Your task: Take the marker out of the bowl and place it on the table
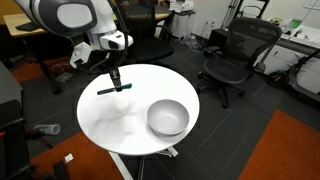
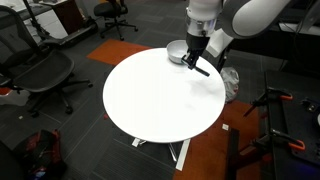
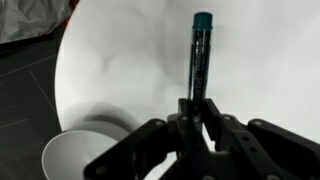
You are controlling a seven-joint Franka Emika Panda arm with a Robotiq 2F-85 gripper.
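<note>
The gripper will release the marker on the white table (image 1: pixel 97 98) near the table's rim, across from the bowl.
My gripper (image 1: pixel 117 78) is shut on the marker (image 1: pixel 113 90), a slim dark stick with a teal-blue end, and holds it level just above the white round table (image 1: pixel 120 125). In the wrist view the marker (image 3: pixel 200 55) sticks out from between the closed fingers (image 3: pixel 198 108) over the white top. The grey-white bowl (image 1: pixel 168 117) stands empty on the table, apart from the gripper; it shows at the lower left of the wrist view (image 3: pixel 85 155). In an exterior view the gripper (image 2: pixel 196 60) holds the marker (image 2: pixel 198 68) beside the bowl (image 2: pixel 177 52).
Black office chairs (image 1: pixel 240 55) stand around the table, with another in an exterior view (image 2: pixel 45 75). A wooden desk (image 1: pixel 35 25) stands behind the arm. An orange carpet (image 1: pixel 290 150) covers part of the floor.
</note>
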